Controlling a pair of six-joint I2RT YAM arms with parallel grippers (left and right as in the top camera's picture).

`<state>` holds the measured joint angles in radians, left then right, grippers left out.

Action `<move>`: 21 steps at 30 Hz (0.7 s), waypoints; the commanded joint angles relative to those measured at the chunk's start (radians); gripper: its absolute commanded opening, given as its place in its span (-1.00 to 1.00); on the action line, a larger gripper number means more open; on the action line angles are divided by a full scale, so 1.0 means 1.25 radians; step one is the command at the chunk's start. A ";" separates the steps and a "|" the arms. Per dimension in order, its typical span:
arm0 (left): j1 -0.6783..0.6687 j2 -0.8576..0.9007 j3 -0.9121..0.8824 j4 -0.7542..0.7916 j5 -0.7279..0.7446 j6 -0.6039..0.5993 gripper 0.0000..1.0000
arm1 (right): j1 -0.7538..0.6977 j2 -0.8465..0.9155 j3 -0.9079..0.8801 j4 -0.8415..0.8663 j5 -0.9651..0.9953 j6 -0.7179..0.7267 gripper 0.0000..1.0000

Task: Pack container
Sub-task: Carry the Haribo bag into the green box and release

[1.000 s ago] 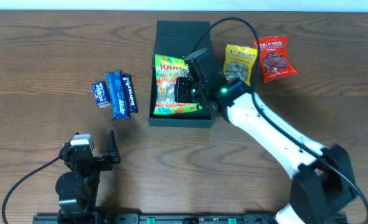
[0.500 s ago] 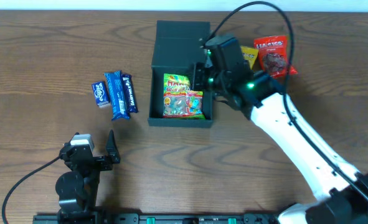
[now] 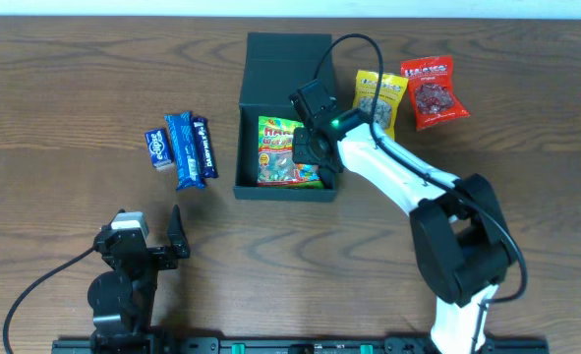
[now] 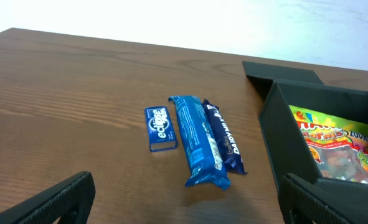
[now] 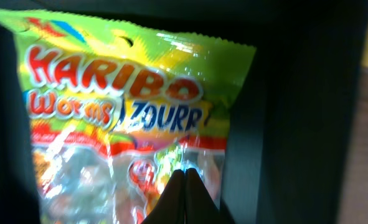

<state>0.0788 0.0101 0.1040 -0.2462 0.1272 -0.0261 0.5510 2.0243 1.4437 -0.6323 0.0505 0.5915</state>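
Observation:
The wider blue snack bar, which lies between the small blue packet and the thinner snack bar, should be grabbed with my left gripper by the wider bar's middle [image 3: 184, 152] [image 4: 200, 142].
The dark green container [image 3: 242, 147] stands open at the table's middle, its flap lid [image 3: 288, 54] lying flat behind it. A green Haribo gummy packet [image 3: 280, 157] lies flat inside. My right gripper [image 3: 311, 147] is shut and empty, with its tips just over the packet's right part near the right wall. In the right wrist view the closed fingertips [image 5: 185, 177] point at the packet [image 5: 109, 106], next to the container's wall [image 5: 296, 124]. My left gripper [image 3: 152, 234] is open and empty near the front edge; its view [image 4: 187, 199] shows the container [image 4: 277, 143] to the right.
Two blue snack bars [image 3: 194, 149] and a small blue packet [image 3: 156, 147] lie left of the container; they also show in the left wrist view [image 4: 199, 140]. A yellow packet [image 3: 380, 98] and a red packet [image 3: 433, 93] lie to its right.
The gummy packet dropped flat into the container and is no longer held. My right gripper rose to the right, then came back down over the packet, shut. The left arm stayed still.

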 commanded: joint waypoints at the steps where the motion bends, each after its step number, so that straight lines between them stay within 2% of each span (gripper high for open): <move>1: 0.005 -0.005 -0.020 -0.009 -0.003 0.000 0.90 | 0.005 0.040 0.000 0.012 0.007 0.010 -0.97; 6: 0.005 -0.005 -0.020 -0.009 -0.003 0.000 0.90 | 0.018 0.061 0.000 0.060 -0.088 -0.008 -0.97; 21: 0.005 -0.005 -0.020 -0.008 -0.003 0.000 0.91 | 0.048 0.062 0.000 0.089 -0.148 -0.046 -0.97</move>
<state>0.0788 0.0101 0.1040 -0.2466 0.1272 -0.0261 0.6056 2.0918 1.4433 -0.5278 -0.0982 0.5594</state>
